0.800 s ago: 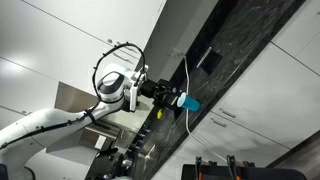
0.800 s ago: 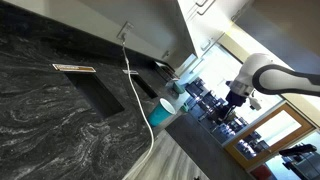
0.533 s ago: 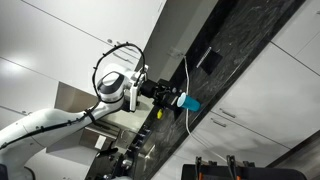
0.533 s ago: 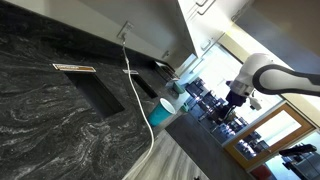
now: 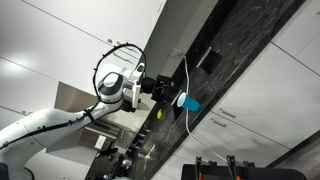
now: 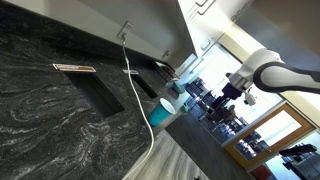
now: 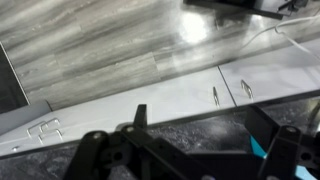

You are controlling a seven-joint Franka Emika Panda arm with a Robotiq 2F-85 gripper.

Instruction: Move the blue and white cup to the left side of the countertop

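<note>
The blue and white cup has a white rim (image 5: 181, 98). I will move my gripper there next and close it on that rim.
The blue and white cup (image 5: 188, 103) stands on the black marbled countertop, near its edge (image 5: 235, 45). It also shows in an exterior view (image 6: 160, 114), blue with a white inside. My gripper (image 5: 166, 93) is open and empty, a short gap away from the cup. It also shows far off in an exterior view (image 6: 240, 93). In the wrist view the open fingers (image 7: 200, 128) frame the black marbled countertop, and a blue sliver of the cup (image 7: 258, 148) shows by the right finger.
A small yellow object (image 5: 158, 112) lies on the counter close to the cup. A white cable (image 6: 145, 115) hangs down the backsplash from an outlet (image 5: 209, 60). White cabinet fronts with handles (image 7: 215, 95) border the counter.
My gripper has drawn back a little from the cup, opening a gap between them. The cup has not moved.
</note>
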